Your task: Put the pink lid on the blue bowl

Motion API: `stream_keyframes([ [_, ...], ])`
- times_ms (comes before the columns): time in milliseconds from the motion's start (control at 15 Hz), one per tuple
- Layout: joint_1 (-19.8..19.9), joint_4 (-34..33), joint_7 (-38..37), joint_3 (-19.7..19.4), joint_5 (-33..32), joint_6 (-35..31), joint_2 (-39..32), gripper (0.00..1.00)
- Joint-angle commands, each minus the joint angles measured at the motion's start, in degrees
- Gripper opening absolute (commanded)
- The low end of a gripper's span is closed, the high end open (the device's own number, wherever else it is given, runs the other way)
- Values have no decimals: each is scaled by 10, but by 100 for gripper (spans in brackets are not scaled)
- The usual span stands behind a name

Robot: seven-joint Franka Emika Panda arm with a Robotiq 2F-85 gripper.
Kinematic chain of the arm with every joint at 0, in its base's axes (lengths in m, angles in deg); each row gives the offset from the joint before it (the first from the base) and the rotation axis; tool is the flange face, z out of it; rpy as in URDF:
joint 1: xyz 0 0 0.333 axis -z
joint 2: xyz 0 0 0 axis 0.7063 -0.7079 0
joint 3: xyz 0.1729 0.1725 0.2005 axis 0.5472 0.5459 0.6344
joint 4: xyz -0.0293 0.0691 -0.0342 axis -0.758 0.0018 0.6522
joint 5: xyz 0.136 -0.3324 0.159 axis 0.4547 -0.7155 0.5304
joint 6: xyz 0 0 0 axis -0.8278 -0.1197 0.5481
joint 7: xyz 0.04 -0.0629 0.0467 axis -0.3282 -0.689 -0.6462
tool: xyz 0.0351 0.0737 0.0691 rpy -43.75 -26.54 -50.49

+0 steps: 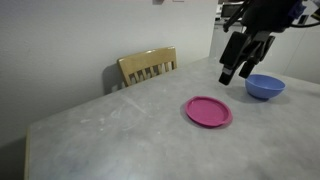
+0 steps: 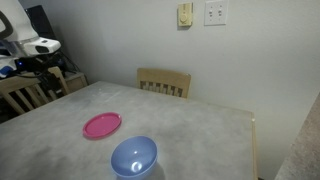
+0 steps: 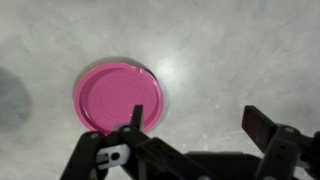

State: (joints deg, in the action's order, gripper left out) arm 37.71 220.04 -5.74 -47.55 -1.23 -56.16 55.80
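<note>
The pink lid should be gripped next: my gripper needs to go to the pink lid's rim (image 1: 187, 108) (image 3: 161, 100) on the side farthest from the blue bowl and close there.
The pink lid (image 1: 209, 111) lies flat on the grey table, and shows in both exterior views (image 2: 102, 125) and in the wrist view (image 3: 118, 97). The blue bowl (image 1: 265, 87) stands upright and empty beside it, a short gap apart (image 2: 133, 157); it is out of the wrist view. My gripper (image 1: 238, 70) hangs open and empty above the table, up and to the side of the lid, away from the bowl. In the wrist view its two fingers (image 3: 196, 120) are spread wide, with the lid under the left finger's side.
A wooden chair (image 1: 148, 67) stands at the table's far edge (image 2: 164, 82). Another wooden chair (image 2: 20, 95) stands near the robot's base. The table's edges (image 2: 250, 130) run close to the bowl's side.
</note>
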Motion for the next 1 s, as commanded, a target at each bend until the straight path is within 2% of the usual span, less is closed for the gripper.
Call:
stream_keyframes([
  [0, 0, -52, 56, -17, 23, -11, -89, 100],
  [333, 1, -145, 93, -21, -4, 15, -201, 100],
  [733, -39, -244, -41, -71, -111, 63, -309, 100],
  [933, -36, -278, -55, -69, -83, 67, -349, 100],
])
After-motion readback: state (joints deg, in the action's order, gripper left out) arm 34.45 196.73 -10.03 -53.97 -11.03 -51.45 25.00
